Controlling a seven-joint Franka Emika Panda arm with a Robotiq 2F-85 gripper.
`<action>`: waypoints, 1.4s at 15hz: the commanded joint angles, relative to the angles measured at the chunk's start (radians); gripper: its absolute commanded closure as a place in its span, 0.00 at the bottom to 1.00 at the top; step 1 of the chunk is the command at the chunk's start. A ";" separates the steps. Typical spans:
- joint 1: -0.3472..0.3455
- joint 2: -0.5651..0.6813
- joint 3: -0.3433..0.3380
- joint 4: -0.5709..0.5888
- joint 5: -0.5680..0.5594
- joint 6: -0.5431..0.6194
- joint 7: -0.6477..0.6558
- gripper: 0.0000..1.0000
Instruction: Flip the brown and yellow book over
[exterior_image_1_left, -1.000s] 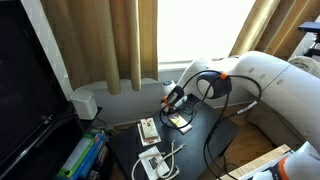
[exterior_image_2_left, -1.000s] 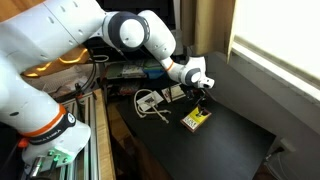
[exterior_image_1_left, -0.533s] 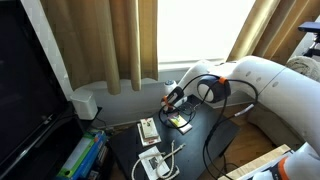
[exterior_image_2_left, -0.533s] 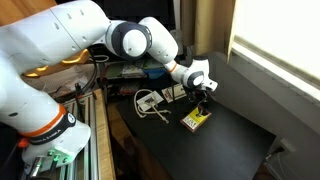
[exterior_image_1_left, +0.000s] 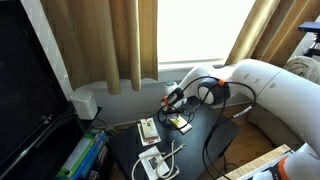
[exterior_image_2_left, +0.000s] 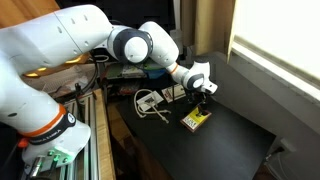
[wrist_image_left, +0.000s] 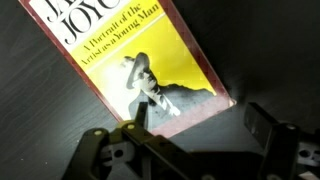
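The book lies flat, and my gripper's fingers are wide astride its near corner. My gripper needs to pinch the book cover's long edge (wrist_image_left: 214, 74) next to that corner and lift.
The brown and yellow book (wrist_image_left: 140, 60) lies flat on the dark table with its printed cover up, showing a yellow patch and a figure. It also shows in both exterior views (exterior_image_1_left: 181, 122) (exterior_image_2_left: 196, 120). My gripper (wrist_image_left: 195, 130) is open, its two dark fingers standing either side of the book's near corner, close above the table. In both exterior views the gripper (exterior_image_1_left: 172, 101) (exterior_image_2_left: 201, 99) points down just over the book's edge. Whether a finger touches the book cannot be told.
A cream book with red-brown marks (exterior_image_1_left: 148, 128) lies next to the task book. A white printed sheet with a cream rope on it sits nearer the table's end. A white box (exterior_image_1_left: 85, 103) stands by the curtain. Cables hang from the arm.
The arm's upper links have shifted slightly; the gripper stays over the book's edge, and the book has not moved.
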 joint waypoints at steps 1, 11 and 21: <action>-0.018 0.000 0.026 -0.007 0.029 -0.006 -0.004 0.30; -0.033 0.000 0.044 -0.025 0.035 -0.026 -0.015 0.43; -0.033 0.008 0.045 -0.006 0.034 -0.046 -0.019 1.00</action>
